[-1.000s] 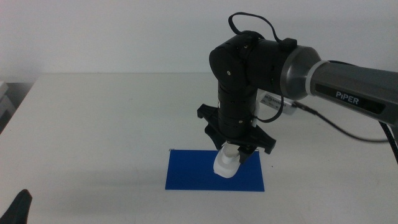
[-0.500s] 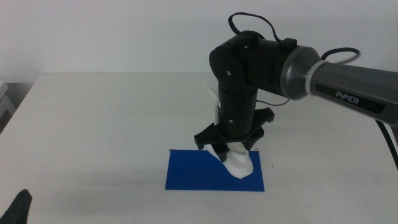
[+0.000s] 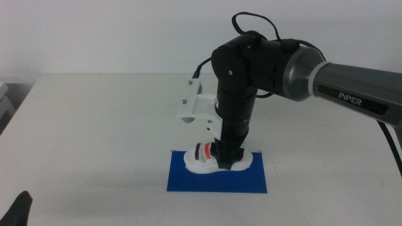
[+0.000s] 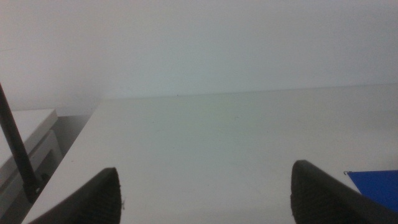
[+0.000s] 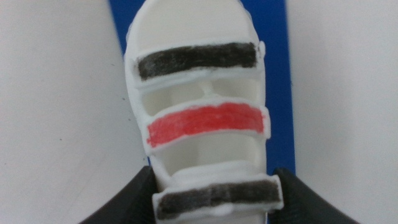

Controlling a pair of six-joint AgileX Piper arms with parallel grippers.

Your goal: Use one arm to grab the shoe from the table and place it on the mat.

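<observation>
Next, I set the white shoe on the middle of the blue mat (image 3: 216, 166) with my right gripper.
The white shoe (image 3: 204, 158) with black and red straps is held sole down just above the blue mat (image 3: 188, 182), near the mat's far edge. The dark arm (image 3: 251, 69) comes in from the right and reaches straight down. Its right gripper (image 3: 226, 160) is shut on the shoe's right end. In the right wrist view the two jaws of the right gripper (image 5: 214, 177) press against both sides of the shoe (image 5: 202, 118), with the mat (image 5: 278, 74) under it. The left gripper (image 3: 19, 210) waits at the bottom left corner, open and empty (image 4: 205, 171).
The white table (image 3: 94, 125) stretches wide around the mat. A white ledge (image 4: 31, 134) stands beyond the table's left edge. The arm's white bracket (image 3: 191, 103) sticks out to the left above the shoe.
The right wrist has turned and stayed at about the same height. The shoe went from hanging with its heel toward the front to being held lengthwise above the mat. The left gripper has not moved.
</observation>
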